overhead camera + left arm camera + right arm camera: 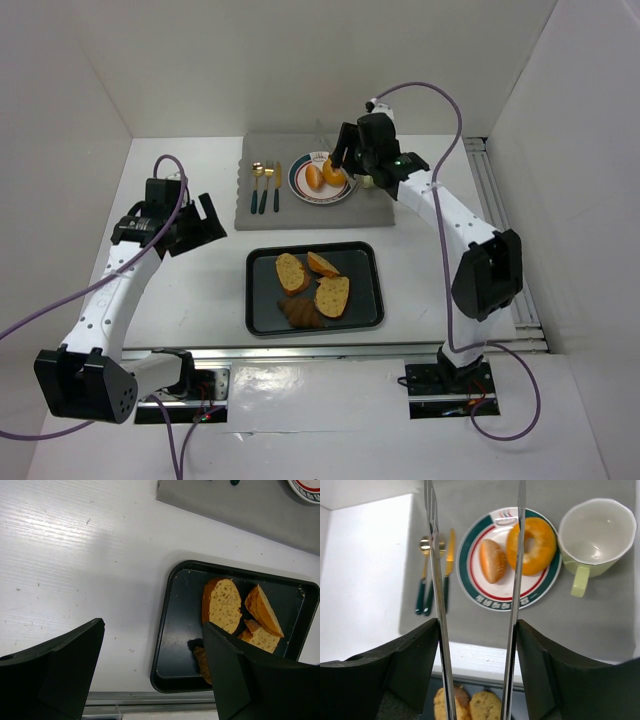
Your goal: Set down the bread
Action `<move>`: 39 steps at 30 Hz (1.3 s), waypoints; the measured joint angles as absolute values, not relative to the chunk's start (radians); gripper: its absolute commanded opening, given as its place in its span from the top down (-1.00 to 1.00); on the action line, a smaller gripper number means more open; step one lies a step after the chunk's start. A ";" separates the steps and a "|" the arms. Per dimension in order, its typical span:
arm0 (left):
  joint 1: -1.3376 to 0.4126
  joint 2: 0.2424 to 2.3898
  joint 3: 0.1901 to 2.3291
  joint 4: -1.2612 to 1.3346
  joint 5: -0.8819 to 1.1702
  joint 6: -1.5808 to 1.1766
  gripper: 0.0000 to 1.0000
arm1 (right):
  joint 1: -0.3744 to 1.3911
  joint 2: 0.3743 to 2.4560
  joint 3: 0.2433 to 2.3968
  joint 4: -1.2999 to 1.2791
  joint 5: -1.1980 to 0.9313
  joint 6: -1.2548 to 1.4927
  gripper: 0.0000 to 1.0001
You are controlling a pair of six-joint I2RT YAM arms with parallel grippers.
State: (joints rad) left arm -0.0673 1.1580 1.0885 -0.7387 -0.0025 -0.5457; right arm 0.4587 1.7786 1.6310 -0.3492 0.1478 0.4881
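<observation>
My right gripper is going to shut the metal tongs on the narrowest toasted slice [322, 265] [485, 706], near the edge of the black tray that faces the striped plate.
A golden ring bagel [531, 545] lies on the striped plate [470, 585] beside a small orange oval roll [493, 560]. My right gripper [478, 627] hovers above them, partly open around metal tongs [440, 605] whose two blades stand spread apart with nothing pinched between them. The right blade crosses the bagel's left edge in the right wrist view. On the black tray [365, 310] lie toasted slices [291, 272] and a dark croissant [300, 313]. My left gripper [153, 625] is open and holds nothing, over the table at the tray's left edge [172, 630].
A pale green mug [597, 530] stands right of the plate on the grey mat [380, 210]. Gold cutlery with dark handles [265, 185] lies left of the plate. White walls enclose the table on three sides.
</observation>
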 measured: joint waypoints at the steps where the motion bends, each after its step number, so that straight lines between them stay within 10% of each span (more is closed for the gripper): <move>1: -0.067 1.158 1.091 -0.741 -0.001 -0.546 -0.85 | 0.472 1.755 1.631 -0.354 0.155 0.484 -0.36; 16: -0.067 1.150 1.103 -0.720 0.082 -0.526 -0.82 | 0.658 1.397 1.365 -0.667 0.042 0.380 -0.24; 36: -0.067 1.150 1.079 -0.688 0.136 -0.527 -0.80 | 0.787 1.461 1.290 -0.914 -0.048 0.260 -0.19; 39: -0.067 1.150 1.078 -0.688 0.136 -0.527 -0.80 | 0.792 1.472 1.282 -0.920 -0.030 0.252 0.06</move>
State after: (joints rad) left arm -0.0666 1.1500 1.0782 -0.6876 0.1360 -0.5266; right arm 0.7921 1.4723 1.2819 -0.9195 -0.0303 0.2520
